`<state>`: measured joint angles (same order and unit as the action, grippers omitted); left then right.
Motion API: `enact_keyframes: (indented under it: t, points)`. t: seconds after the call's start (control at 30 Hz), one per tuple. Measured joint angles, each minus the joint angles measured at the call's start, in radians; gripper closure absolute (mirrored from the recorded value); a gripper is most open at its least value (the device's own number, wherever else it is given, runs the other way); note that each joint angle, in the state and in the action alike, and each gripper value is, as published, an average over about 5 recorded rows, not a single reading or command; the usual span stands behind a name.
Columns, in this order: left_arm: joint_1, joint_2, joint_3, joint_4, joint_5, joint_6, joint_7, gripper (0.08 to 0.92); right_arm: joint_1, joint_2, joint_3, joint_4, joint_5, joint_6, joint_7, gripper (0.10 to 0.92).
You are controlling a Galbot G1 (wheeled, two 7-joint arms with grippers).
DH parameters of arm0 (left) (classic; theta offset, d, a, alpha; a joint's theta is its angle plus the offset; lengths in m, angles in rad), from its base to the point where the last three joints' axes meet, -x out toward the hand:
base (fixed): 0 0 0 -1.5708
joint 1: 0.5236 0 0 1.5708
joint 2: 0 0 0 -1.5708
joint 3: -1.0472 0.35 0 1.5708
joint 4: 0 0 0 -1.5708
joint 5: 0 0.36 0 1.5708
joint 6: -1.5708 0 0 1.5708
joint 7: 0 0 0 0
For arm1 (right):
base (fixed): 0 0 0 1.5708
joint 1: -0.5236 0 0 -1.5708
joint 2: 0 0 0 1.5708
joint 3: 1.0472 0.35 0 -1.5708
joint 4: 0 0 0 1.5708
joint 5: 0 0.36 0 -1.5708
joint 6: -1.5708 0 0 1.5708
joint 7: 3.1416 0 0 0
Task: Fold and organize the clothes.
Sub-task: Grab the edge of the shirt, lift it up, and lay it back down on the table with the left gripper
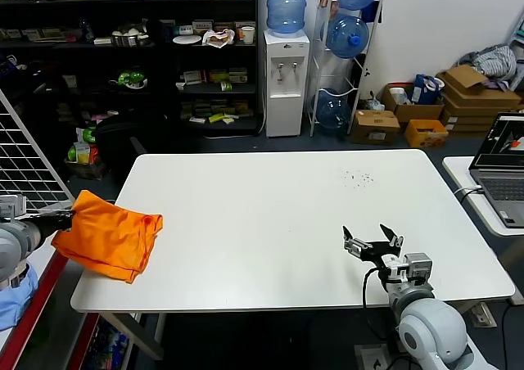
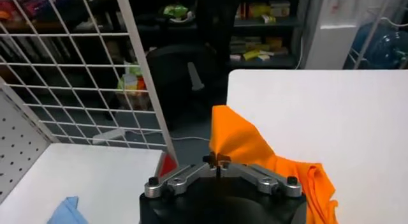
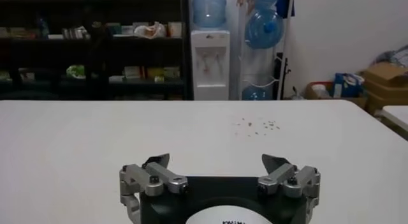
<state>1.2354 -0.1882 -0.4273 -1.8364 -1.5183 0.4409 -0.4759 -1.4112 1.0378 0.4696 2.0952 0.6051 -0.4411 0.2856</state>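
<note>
I should use my left gripper to lay the orange T-shirt down on the bare front middle of the white table [image 1: 292, 241].
The bright orange T-shirt [image 1: 110, 237] lies bunched at the left edge of the white table [image 1: 278, 214], partly hanging over the edge. My left gripper [image 1: 67, 215] is shut on a corner of it, just off the table's left side. In the left wrist view the jaws [image 2: 217, 159] pinch an orange fold of the T-shirt [image 2: 245, 142] that rises from them. My right gripper [image 1: 372, 241] is open and empty, low over the table near its front right; it also shows in the right wrist view [image 3: 217, 161].
A wire grid panel [image 1: 24, 161] stands left of the table. A light blue cloth [image 1: 16, 296] lies below my left arm. A laptop [image 1: 503, 169] sits on a side table at right. Dark specks [image 1: 357, 177] mark the far tabletop.
</note>
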Motion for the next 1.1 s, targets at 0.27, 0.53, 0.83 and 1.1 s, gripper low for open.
enact_keyframes:
  t: [0.27, 0.53, 0.83, 1.1]
  points:
    - [0.005, -0.052, -0.023, -0.074, -0.062, -0.023, -0.072, 0.908, -0.008, 0.011, 0.003, 0.000, -0.011, -0.006, 0.007, 0.104]
    - [-0.094, -0.204, 0.116, -0.238, -0.125, -0.053, -0.159, 0.908, -0.037, 0.037, 0.028, 0.018, -0.031, -0.022, 0.025, 0.104]
    - [-0.375, -0.487, 0.484, -0.214, -0.132, -0.073, -0.269, 0.908, -0.104, 0.078, 0.096, 0.044, -0.049, -0.027, 0.032, 0.104]
    - [-0.587, -0.748, 0.727, -0.084, -0.108, -0.093, -0.329, 0.908, -0.133, 0.095, 0.134, 0.054, -0.048, -0.027, 0.034, 0.104]
